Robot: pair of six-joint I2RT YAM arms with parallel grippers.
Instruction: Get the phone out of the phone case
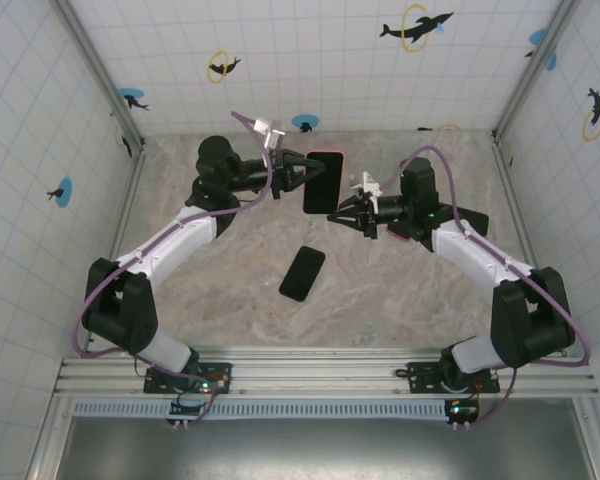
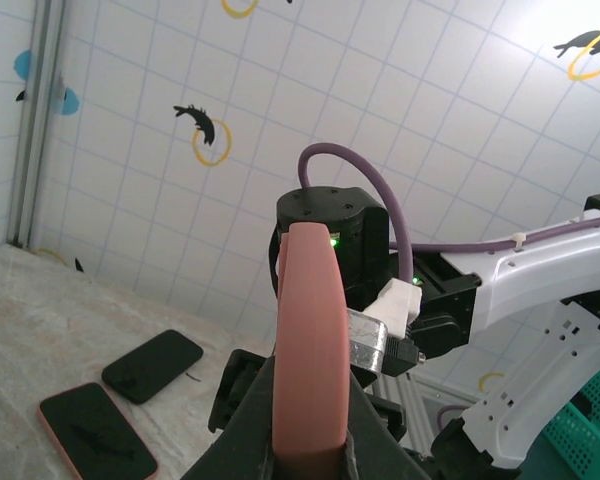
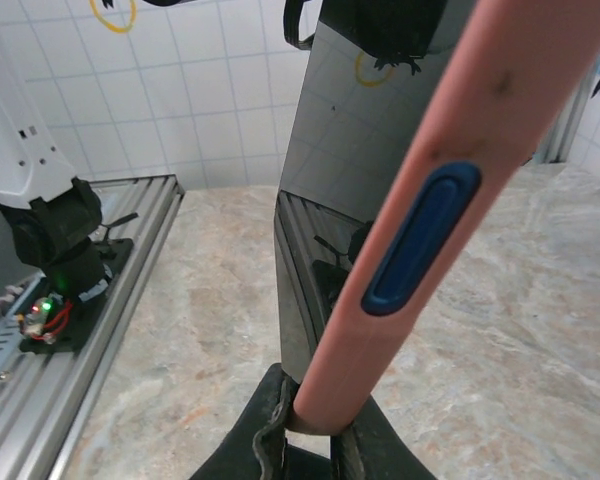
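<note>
My right gripper pinches the lower corner with the phone seated in the case, so it should open, retreat and grip only the case's rim (image 3: 358, 362).
A phone in a salmon-pink case (image 1: 323, 182) is held upright in the air over the middle of the table. My left gripper (image 1: 305, 170) is shut on the case's left side, and the case (image 2: 310, 340) stands edge-on between its fingers. My right gripper (image 1: 338, 213) is shut on the lower corner. In the right wrist view the case edge (image 3: 420, 240) carries a blue side button, and the phone's black glass (image 3: 360, 150) faces left beside it. At the pinched corner I cannot tell whether the phone has parted from the case.
A bare black phone (image 1: 302, 273) lies on the marble table in front of the grippers. A second pink-cased phone (image 1: 405, 228) and a black one (image 1: 472, 220) lie under the right arm. Tiled walls enclose the table, and a metal rail (image 1: 320, 375) runs along its near edge.
</note>
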